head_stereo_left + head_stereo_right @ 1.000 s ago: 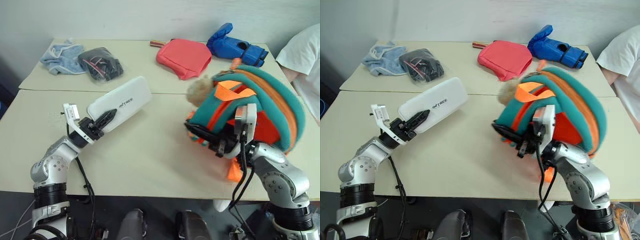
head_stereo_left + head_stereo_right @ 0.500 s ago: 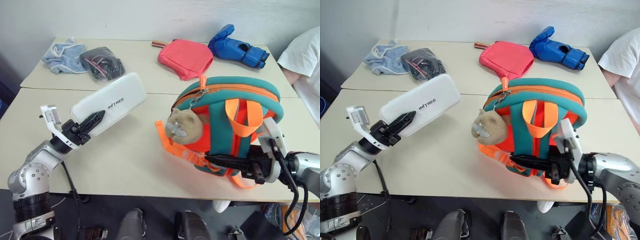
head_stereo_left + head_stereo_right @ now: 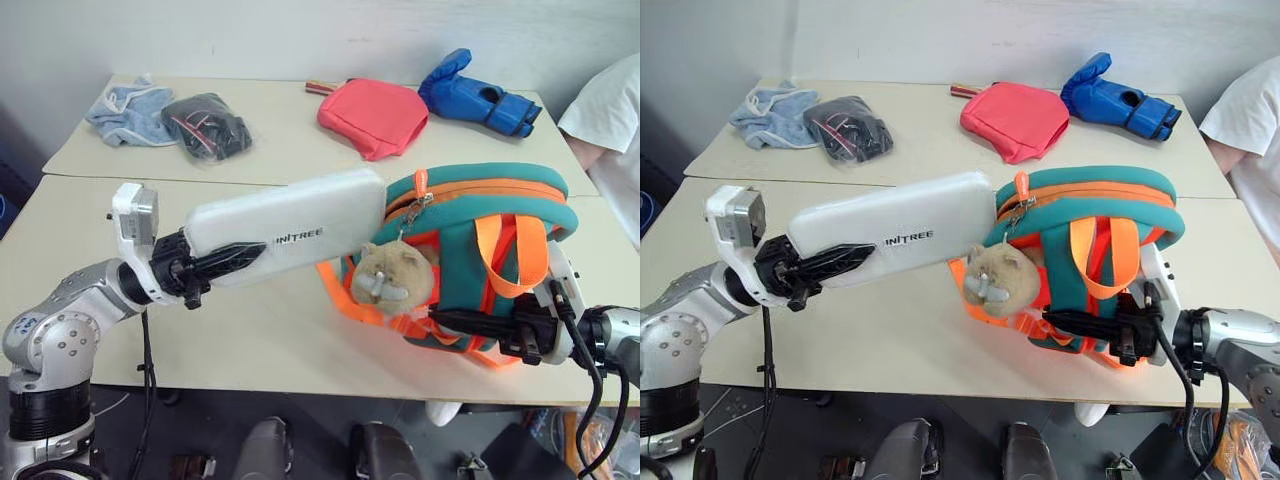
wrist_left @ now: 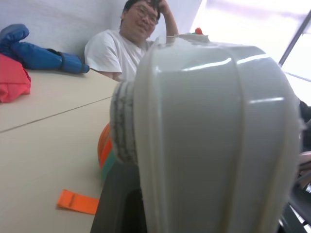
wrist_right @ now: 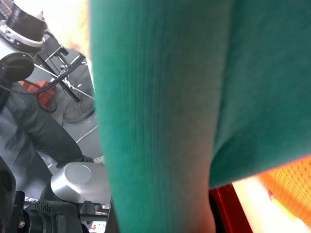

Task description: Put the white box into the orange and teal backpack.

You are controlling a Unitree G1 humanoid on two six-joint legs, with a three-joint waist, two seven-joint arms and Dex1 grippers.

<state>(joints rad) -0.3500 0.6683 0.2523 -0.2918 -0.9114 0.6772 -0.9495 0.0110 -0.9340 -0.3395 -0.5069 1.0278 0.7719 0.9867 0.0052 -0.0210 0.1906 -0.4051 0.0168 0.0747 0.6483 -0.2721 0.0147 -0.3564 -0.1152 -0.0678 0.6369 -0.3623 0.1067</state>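
Observation:
The robot's left gripper should release the white box inside the backpack's open zip opening (image 3: 455, 203), behind the beige plush animal.
My left gripper (image 3: 232, 264) is shut on the near end of the white box (image 3: 300, 225) and holds it in the air, nearly level. The box's far end reaches the open zip mouth at the top of the orange and teal backpack (image 3: 500, 245). The backpack stands upright near the table's front right, its beige plush animal (image 3: 385, 277) hanging at the front. Low on the backpack's side, my right gripper (image 3: 450, 322) is shut on its teal fabric. The box (image 4: 209, 136) crowds the left wrist view. Teal fabric of the backpack (image 5: 160, 97) is right before the right wrist camera.
At the back of the table lie a pink-red pouch (image 3: 372, 115), a blue boxing glove (image 3: 475, 92), a black bundle (image 3: 205, 125) and a light blue cloth (image 3: 125, 105). A person in a white shirt (image 3: 610, 100) sits at the right edge.
My left arm has lifted the white box and swung it right until its far end meets the backpack's opening. The backpack has turned upright and shifted right with my right gripper.

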